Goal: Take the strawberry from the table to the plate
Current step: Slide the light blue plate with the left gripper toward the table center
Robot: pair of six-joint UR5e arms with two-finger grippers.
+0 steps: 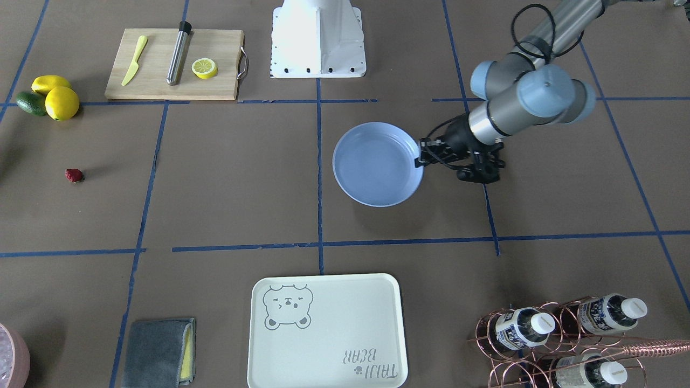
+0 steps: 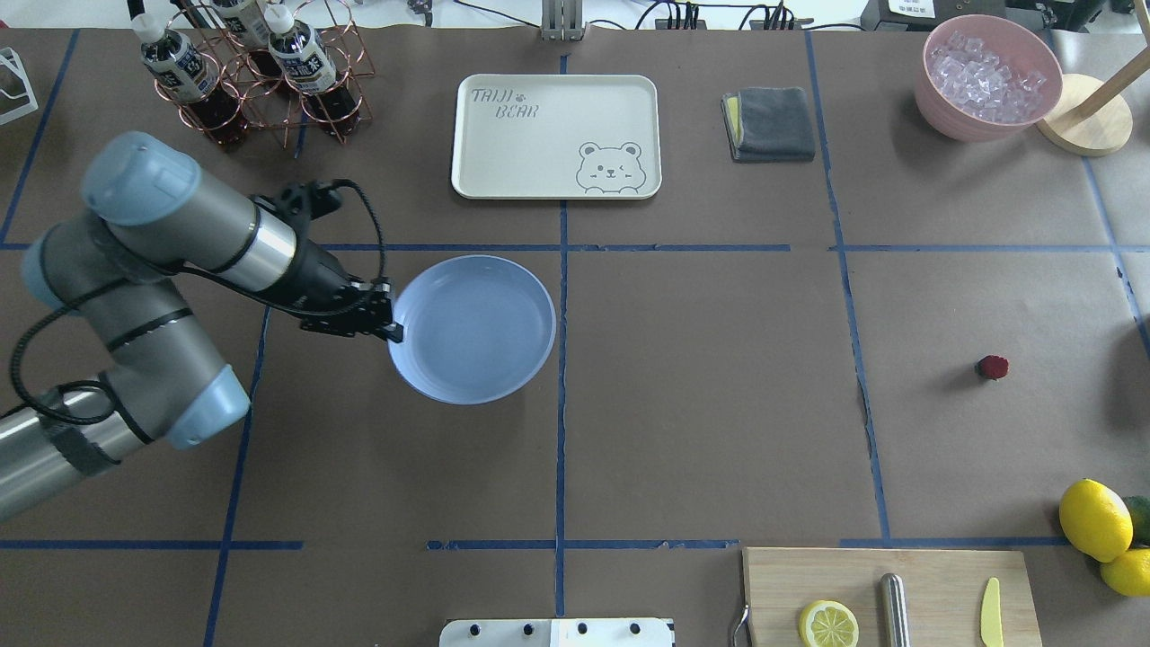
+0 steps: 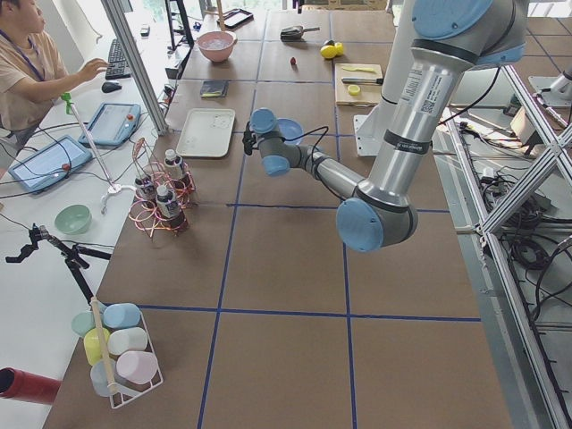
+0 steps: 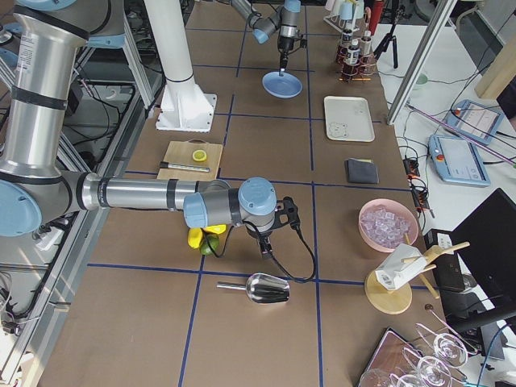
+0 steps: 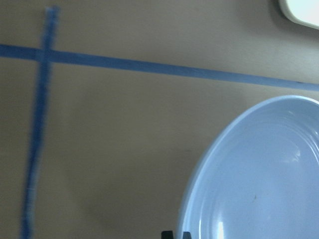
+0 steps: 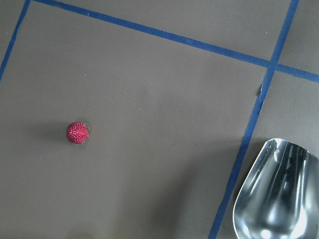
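Next, my left gripper releases the light-blue plate across the blue tape line running (image 1: 318, 167) toward the bear tray.
The strawberry (image 1: 74, 175) (image 2: 992, 367), small and dark red, lies alone on the brown paper table (image 1: 226, 178), far toward the robot's right side. From the right wrist view the strawberry (image 6: 78, 133) sits at left-centre, and no fingers show there. The right gripper (image 4: 266, 247) appears only in the exterior right view, hanging low over the table, so I cannot tell its state. The light-blue plate (image 1: 377, 164) (image 2: 472, 328) (image 5: 259, 179) is held up off the table near the table's middle, holding nothing. My left gripper (image 1: 419, 159) (image 2: 392, 329) is shut on its rim.
A metal scoop (image 6: 274, 194) lies near the strawberry. Lemons and an avocado (image 1: 31, 102) and a cutting board (image 1: 175, 64) sit at the robot's right. The bear tray (image 1: 326, 331), grey cloth (image 1: 159, 353), bottle rack (image 1: 555, 334) and ice bowl (image 2: 988, 76) line the far edge.
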